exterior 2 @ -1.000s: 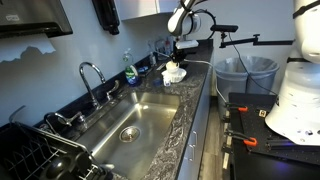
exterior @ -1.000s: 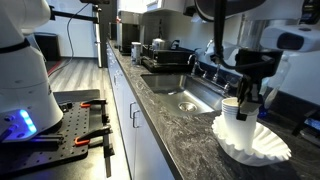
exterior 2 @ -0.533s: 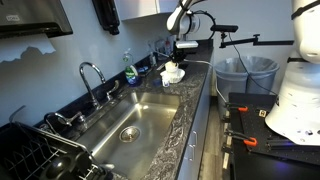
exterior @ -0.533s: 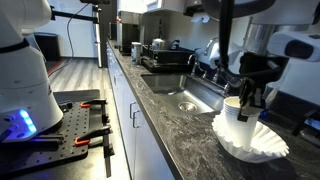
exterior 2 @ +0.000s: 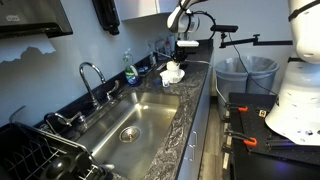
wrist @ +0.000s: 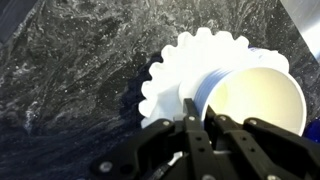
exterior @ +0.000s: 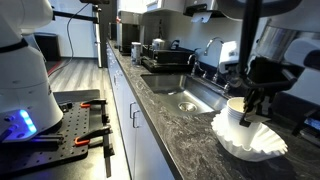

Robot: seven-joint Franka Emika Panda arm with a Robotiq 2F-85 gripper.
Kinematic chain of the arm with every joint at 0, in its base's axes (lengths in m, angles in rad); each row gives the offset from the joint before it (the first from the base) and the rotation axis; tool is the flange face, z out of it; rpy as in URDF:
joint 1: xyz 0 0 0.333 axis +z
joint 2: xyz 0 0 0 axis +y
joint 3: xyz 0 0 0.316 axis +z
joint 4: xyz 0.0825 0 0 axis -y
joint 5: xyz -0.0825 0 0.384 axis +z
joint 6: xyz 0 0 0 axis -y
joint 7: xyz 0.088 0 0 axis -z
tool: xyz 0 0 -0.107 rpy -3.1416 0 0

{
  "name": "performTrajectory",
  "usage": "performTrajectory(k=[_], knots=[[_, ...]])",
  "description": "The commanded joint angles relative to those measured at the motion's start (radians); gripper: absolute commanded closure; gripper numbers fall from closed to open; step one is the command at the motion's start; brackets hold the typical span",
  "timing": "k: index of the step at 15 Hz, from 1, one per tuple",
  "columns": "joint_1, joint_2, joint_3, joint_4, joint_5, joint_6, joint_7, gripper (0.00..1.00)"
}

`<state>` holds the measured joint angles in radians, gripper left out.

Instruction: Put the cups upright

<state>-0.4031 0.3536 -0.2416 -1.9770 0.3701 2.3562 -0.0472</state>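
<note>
Next, my gripper releases its hold on the white cups and leaves them standing inside the fluted paper filter point(exterior: 233, 143).
The white cups point(exterior: 235, 118) stand mouth up, leaning slightly, on a wide fluted paper filter point(exterior: 250, 142) on the dark stone counter. In the wrist view the cups' open mouth point(wrist: 255, 100) is at right, with the filter point(wrist: 175, 75) spread beneath. My gripper point(exterior: 247, 112) comes down from above and to one side. Its fingers sit close together at the cups' near rim point(wrist: 203, 115), one outside the wall and one inside, shut on it. In an exterior view the gripper point(exterior 2: 178, 62) and cups point(exterior 2: 173, 72) are small, at the counter's far end.
A steel sink point(exterior 2: 150, 100) with a faucet point(exterior 2: 90, 75) lies along the counter. A bottle of blue liquid point(exterior 2: 130, 72) stands behind it. Bottles point(exterior: 158, 47) sit at the far end, a dish rack point(exterior 2: 30, 150) is near, and bins point(exterior 2: 245, 75) stand beside the counter.
My gripper and arm have swung sideways and tilted while staying on the rim. The cups have shifted a little with it. The filter has barely moved.
</note>
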Motion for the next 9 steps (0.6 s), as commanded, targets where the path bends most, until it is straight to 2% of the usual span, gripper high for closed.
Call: performTrajectory(k=[1,4,7,9], knots=[[-0.017,0.047,0.014,0.062,0.009,-0.105,-0.016,0.98],[-0.011,0.04,0.005,0.082,-0.024,-0.191,-0.004,0.98],[0.02,-0.024,-0.014,0.041,-0.091,-0.21,0.027,0.98],[0.029,-0.015,-0.023,0.065,-0.146,-0.249,0.051,0.98]])
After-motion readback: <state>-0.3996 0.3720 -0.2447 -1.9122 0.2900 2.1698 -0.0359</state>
